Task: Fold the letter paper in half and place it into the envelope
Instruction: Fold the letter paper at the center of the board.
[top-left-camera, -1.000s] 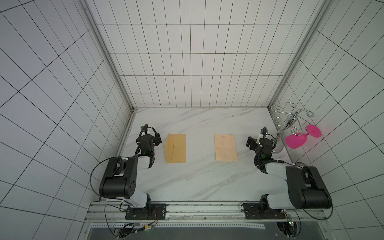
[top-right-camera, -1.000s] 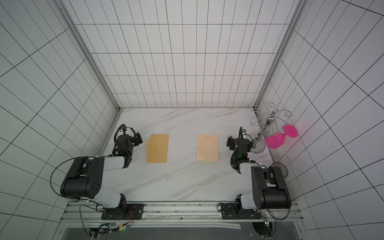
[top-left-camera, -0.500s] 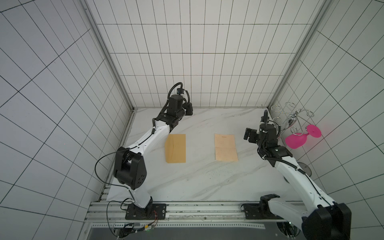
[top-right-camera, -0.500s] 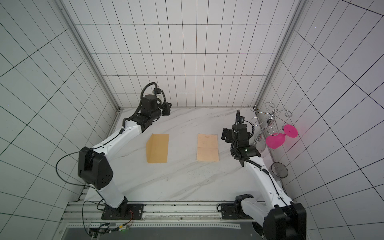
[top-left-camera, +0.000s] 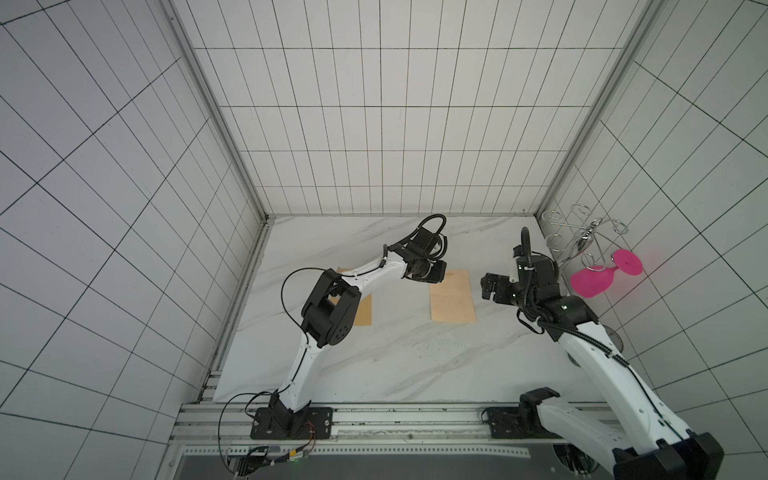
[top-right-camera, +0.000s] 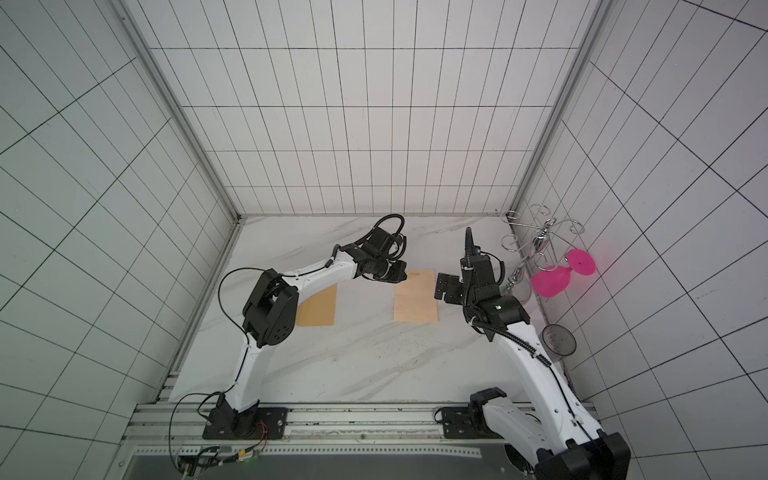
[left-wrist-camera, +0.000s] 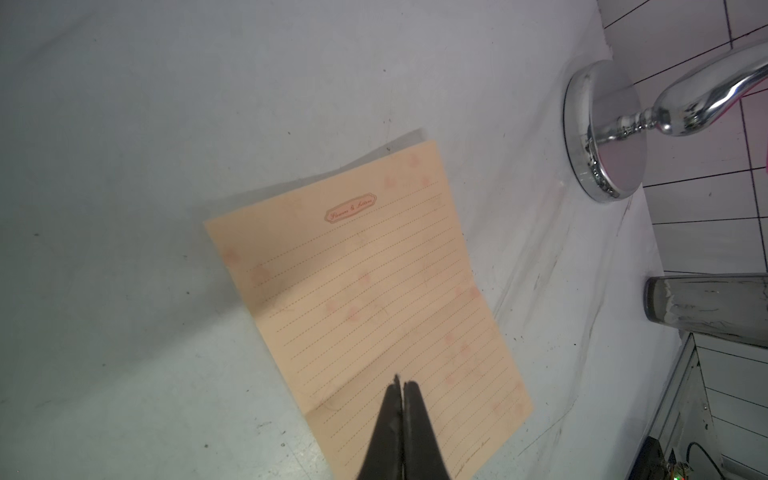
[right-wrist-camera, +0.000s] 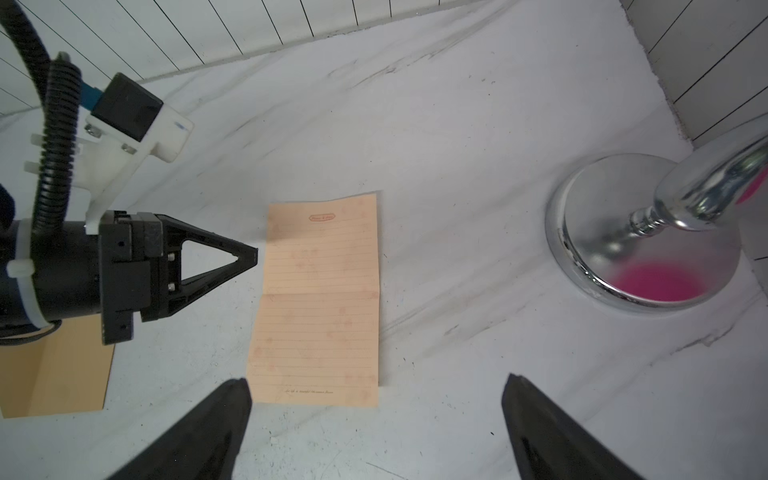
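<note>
The robot's right gripper will next go to the letter paper's near edge (top-left-camera: 465, 321) (right-wrist-camera: 350, 403), close to the corner on the glass rack's side, and close there.
The letter paper (top-left-camera: 452, 296) (top-right-camera: 415, 296) lies flat and unfolded on the marble table, pale peach with dotted lines and a middle crease (left-wrist-camera: 365, 299) (right-wrist-camera: 320, 303). The tan envelope (top-left-camera: 363, 311) (top-right-camera: 318, 309) lies to its left, partly hidden under my left arm; a corner of it shows in the right wrist view (right-wrist-camera: 58, 374). My left gripper (top-left-camera: 436, 275) (top-right-camera: 399, 272) (left-wrist-camera: 402, 380) (right-wrist-camera: 253, 253) hovers over the paper's far left edge, shut with nothing in it. My right gripper (top-left-camera: 488, 286) (top-right-camera: 441, 286) (right-wrist-camera: 376, 380) stands open just right of the paper, holding nothing.
A chrome glass rack (top-left-camera: 582, 237) stands at the back right, its round base (right-wrist-camera: 623, 232) (left-wrist-camera: 602, 133) close to the right wall. A pink wine glass (top-left-camera: 590, 280) hangs on it. A clear glass (top-right-camera: 559, 340) (left-wrist-camera: 706, 307) stands by the right wall.
Both arms have risen from their folded rest near the front and reached out to the letter paper. The left gripper has gone from open to shut. Paper and envelope have not moved.
</note>
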